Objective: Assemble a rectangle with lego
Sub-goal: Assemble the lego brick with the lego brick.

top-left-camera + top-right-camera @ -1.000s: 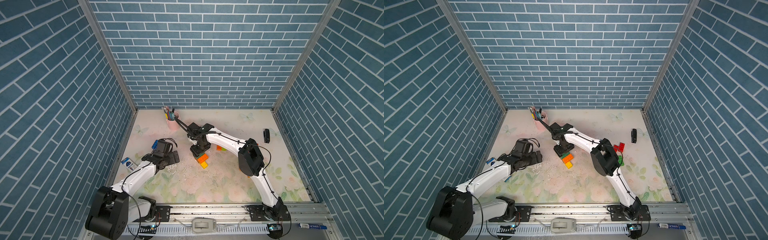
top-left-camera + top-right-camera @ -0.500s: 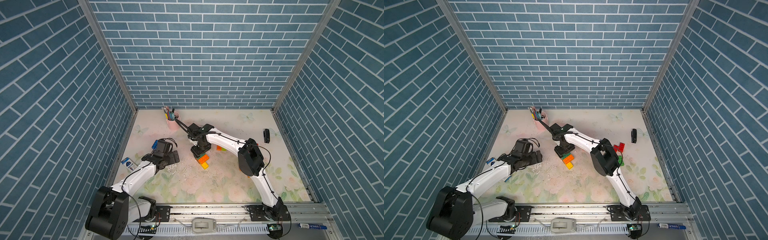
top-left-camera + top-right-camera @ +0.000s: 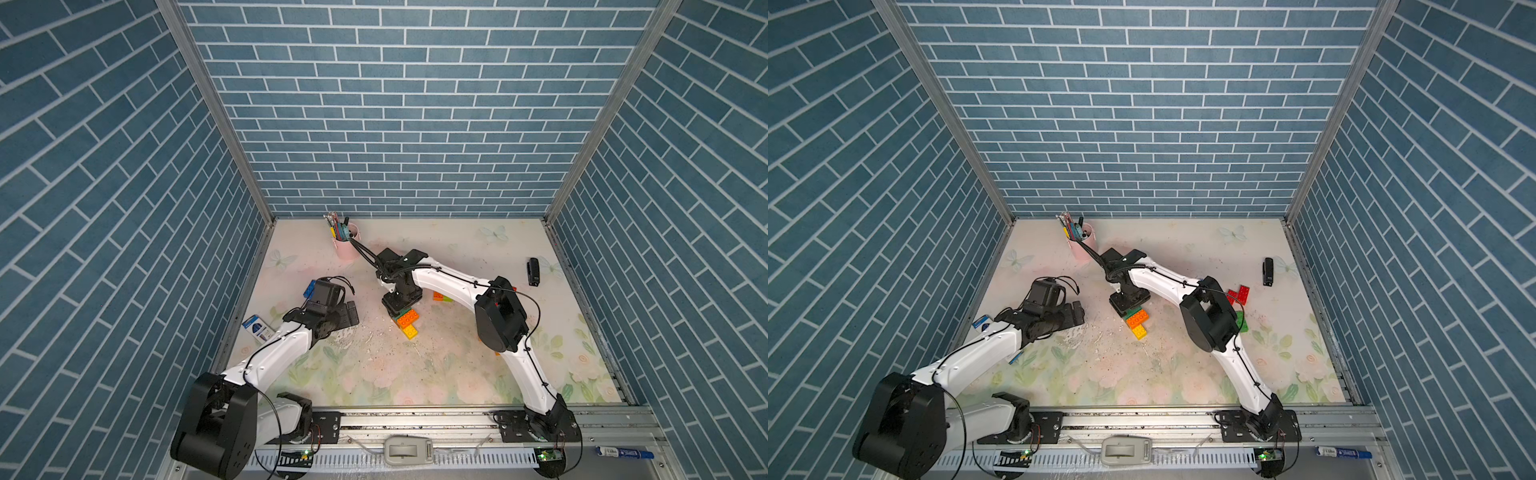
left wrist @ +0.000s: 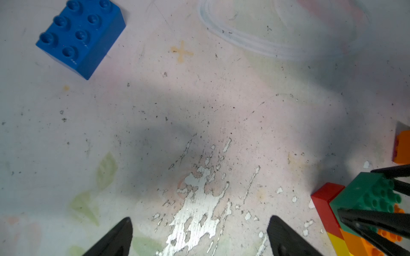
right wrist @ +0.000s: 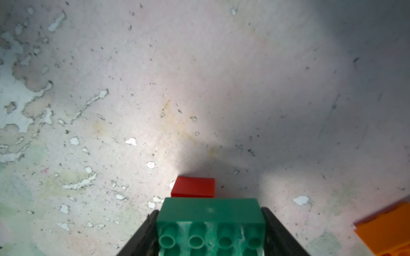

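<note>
The lone blue brick beyond the scuffed patch is next, so my left gripper needs to go to it and close across the brick's long sides (image 3: 309,289) (image 4: 83,37).
My right gripper (image 5: 209,211) is shut on a dark green lego brick (image 5: 210,217), one finger on each short end. The brick is at mid-table, right over a small stack: a red brick (image 5: 194,187), an orange brick (image 3: 408,319) and a yellow brick (image 3: 411,331). I cannot tell whether the green brick (image 4: 363,197) rests on the stack or hangs just above it. My left gripper (image 4: 199,221) is open over bare, scuffed table to the left. A blue brick (image 4: 79,37) lies beyond it.
A pink pen cup (image 3: 345,245) stands at the back. More red bricks (image 3: 1241,294) and a lime brick (image 3: 1243,324) lie behind the right arm's elbow. A black object (image 3: 533,271) is at the far right, and a blue-and-white card (image 3: 257,328) by the left wall.
</note>
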You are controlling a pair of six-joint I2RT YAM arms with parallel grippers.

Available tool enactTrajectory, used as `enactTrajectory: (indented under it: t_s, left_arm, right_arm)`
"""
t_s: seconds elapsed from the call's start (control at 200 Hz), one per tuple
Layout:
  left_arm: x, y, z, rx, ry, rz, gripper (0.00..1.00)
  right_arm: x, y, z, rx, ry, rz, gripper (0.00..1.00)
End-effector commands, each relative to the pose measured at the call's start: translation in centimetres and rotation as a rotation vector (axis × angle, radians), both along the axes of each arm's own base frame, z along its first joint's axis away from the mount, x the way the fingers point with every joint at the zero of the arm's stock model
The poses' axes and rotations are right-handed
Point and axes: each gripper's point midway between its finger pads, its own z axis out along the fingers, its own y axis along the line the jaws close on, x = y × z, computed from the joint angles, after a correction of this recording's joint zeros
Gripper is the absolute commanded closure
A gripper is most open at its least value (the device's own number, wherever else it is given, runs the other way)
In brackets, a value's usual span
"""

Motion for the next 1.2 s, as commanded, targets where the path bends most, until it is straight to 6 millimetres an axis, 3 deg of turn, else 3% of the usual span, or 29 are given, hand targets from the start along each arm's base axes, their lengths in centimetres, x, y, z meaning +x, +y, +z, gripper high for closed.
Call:
enactTrajectory:
  t_s: [0.0,0.36,0.885,1.195]
  left_arm:
    - [0.1,0.1,-0.2,0.003,0.003,-0.004,0.04]
    - [0.0,0.3,-0.2,0.005,0.002,0.000,0.04]
    - [0.0,0.2,-0.2,0.001,0.004,-0.002,0.04]
    - [0.0,0.2,0.0,-0.005,-0.001,-0.001,0.04]
  right_arm:
    - [-0.3,-1.5,-2.1,-0.067,0.019,0.015,1.00]
    - [-2.9,-4.0,-8.0,-0.135,0.096,-0.017,1.00]
    - [-3.6,-5.9,-11.3,-0.249,0.123,-0.010,1.00]
    - [-3.3,-5.7,-10.9,-0.253,0.119,-0.027,1.00]
